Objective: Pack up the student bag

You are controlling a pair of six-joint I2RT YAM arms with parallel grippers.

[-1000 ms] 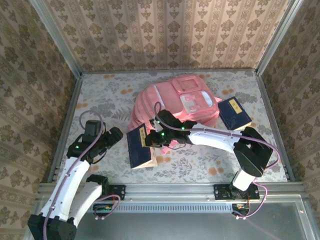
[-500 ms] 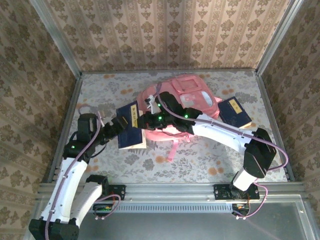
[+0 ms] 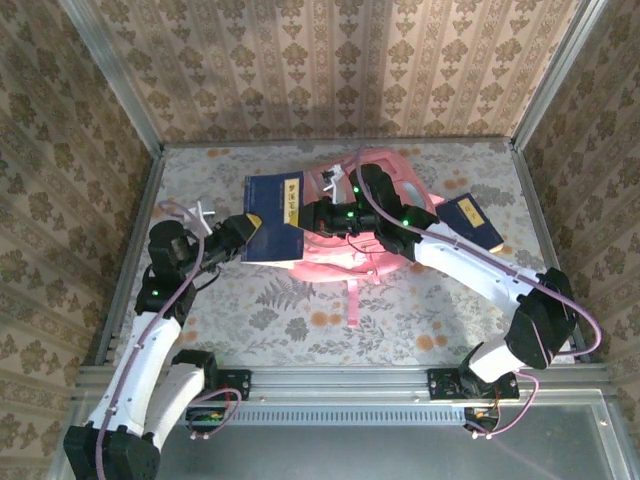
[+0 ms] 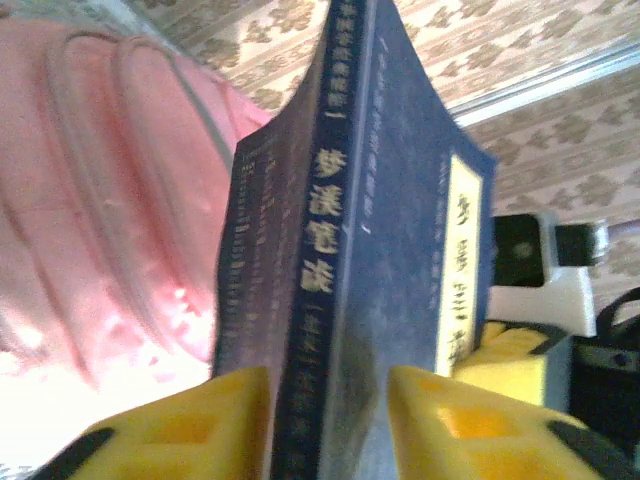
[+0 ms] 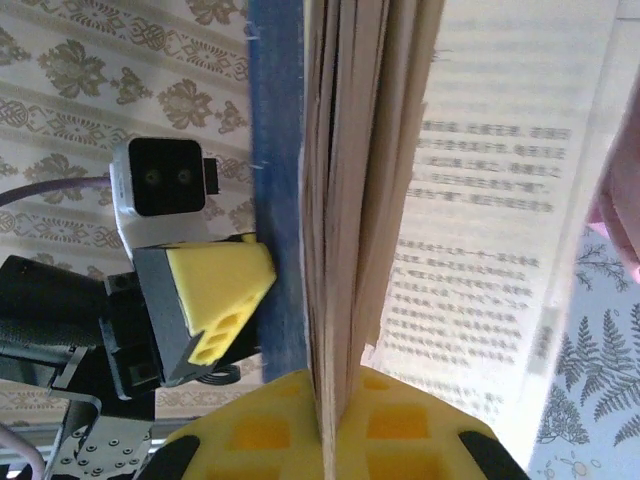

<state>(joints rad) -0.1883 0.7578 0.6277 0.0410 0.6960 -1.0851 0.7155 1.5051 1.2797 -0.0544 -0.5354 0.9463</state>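
Observation:
My right gripper needs to open and close around the thick page block (image 5: pixel 350 200), as it pinches only a thin bunch of pages while the book fans open.
A dark blue book (image 3: pixel 272 205) with a yellow title label hangs in the air over the left part of the pink student bag (image 3: pixel 335 260). My left gripper (image 3: pixel 245 228) is open around its spine edge. In the left wrist view the spine (image 4: pixel 340 200) stands between the yellow fingers (image 4: pixel 200 425), with the gripper (image 4: pixel 328 385) still open around it and the bag (image 4: pixel 100 200) behind. My right gripper (image 3: pixel 312 215) holds the book's right edge. In the right wrist view it (image 5: pixel 325 385) is shut on a thin sheaf of pages (image 5: pixel 345 180), and the rest fan open.
A second blue book (image 3: pixel 470 225) lies on the table to the right of the bag. A pink strap (image 3: pixel 357 300) trails toward the near edge. Metal rails and patterned walls enclose the floral table (image 3: pixel 260 320).
The right gripper has carried the blue book up from the table in front of the bag to above the bag. The left gripper has followed and come around its spine edge.

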